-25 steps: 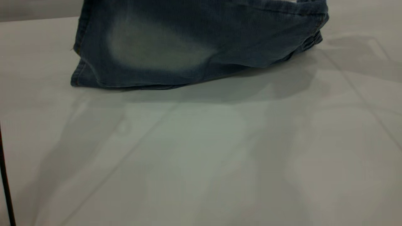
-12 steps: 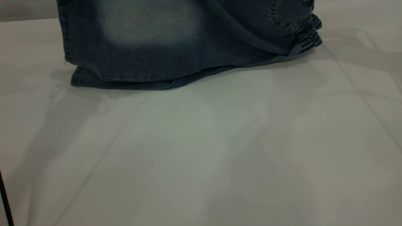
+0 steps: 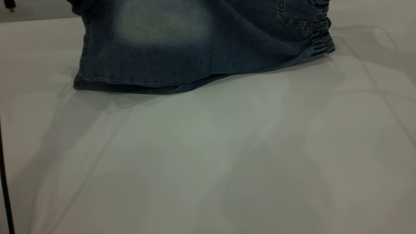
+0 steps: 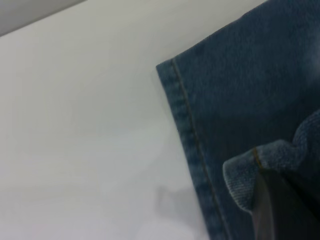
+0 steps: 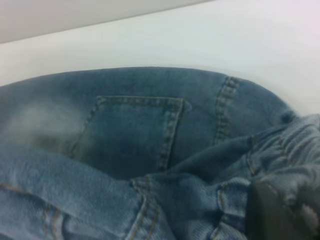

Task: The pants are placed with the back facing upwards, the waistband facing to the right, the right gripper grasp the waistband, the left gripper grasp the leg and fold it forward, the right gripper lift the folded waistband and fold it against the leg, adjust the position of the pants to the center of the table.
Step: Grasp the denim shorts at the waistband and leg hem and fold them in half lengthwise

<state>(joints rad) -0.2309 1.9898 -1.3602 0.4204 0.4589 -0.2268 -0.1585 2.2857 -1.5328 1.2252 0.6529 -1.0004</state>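
Observation:
The robot's left gripper should release the bunched leg hem, now at the table's far side, on the white tabletop [image 3: 71,46] [image 4: 136,122] just past the flat stitched hem.
The pants [image 3: 201,48], blue denim with a pale faded patch, lie folded at the far side of the table [image 3: 208,156]. The gathered waistband [image 3: 320,35] is at their right end and the leg hems [image 3: 130,85] at the left. In the left wrist view my left gripper [image 4: 260,187] is shut on a bunched bit of the leg hem [image 4: 245,175], above a flat stitched hem [image 4: 187,130]. In the right wrist view my right gripper [image 5: 262,202] is shut on the ruched waistband [image 5: 295,145], beside a back pocket [image 5: 132,130]. Only the tip of my left gripper shows in the exterior view, at the pants' raised hem.
A thin black cable [image 3: 5,188] runs along the left edge of the exterior view, and a small dark part [image 3: 9,5] pokes in at the top left corner. Bare white tabletop spreads in front of the pants.
The raised top layer of denim has come down and forward over the lower layer. Its left hem shifted right and now lies near the lower hem. The waistband is still in view at the right.

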